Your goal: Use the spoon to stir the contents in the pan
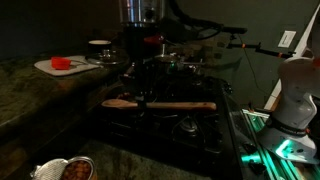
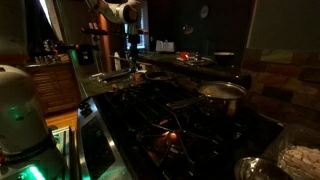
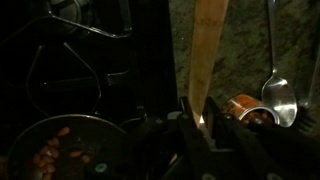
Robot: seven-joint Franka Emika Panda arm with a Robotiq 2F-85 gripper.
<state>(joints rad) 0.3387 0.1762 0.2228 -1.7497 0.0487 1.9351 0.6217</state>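
Next, my gripper releases the wooden spoon on the stone counter [image 1: 158, 175] [image 3: 234, 50] between the stove and the metal ladle. The spoon is now still held up in the air, so it needs to be lowered first.
A long wooden spoon [image 1: 165, 104] is held up level in the air near the dark stove top. My gripper [image 1: 140, 96] stands over it near the spoon's head end. In the wrist view my gripper [image 3: 193, 112] is shut on the wooden spoon [image 3: 205, 50], whose handle runs up and away from the jaws. A round pan [image 3: 30, 135] holding brownish pieces sits at the lower left of the wrist view, beside my fingers. The pan also shows in an exterior view [image 2: 222, 92], apart from my gripper [image 2: 134, 66].
A metal spoon [image 3: 278, 92] and an open can [image 3: 245, 106] lie on the stone counter beside the stove. A white cutting board [image 1: 50, 66] with a red item sits on the counter. An open pot [image 1: 186, 66] stands on a back burner. The scene is very dark.
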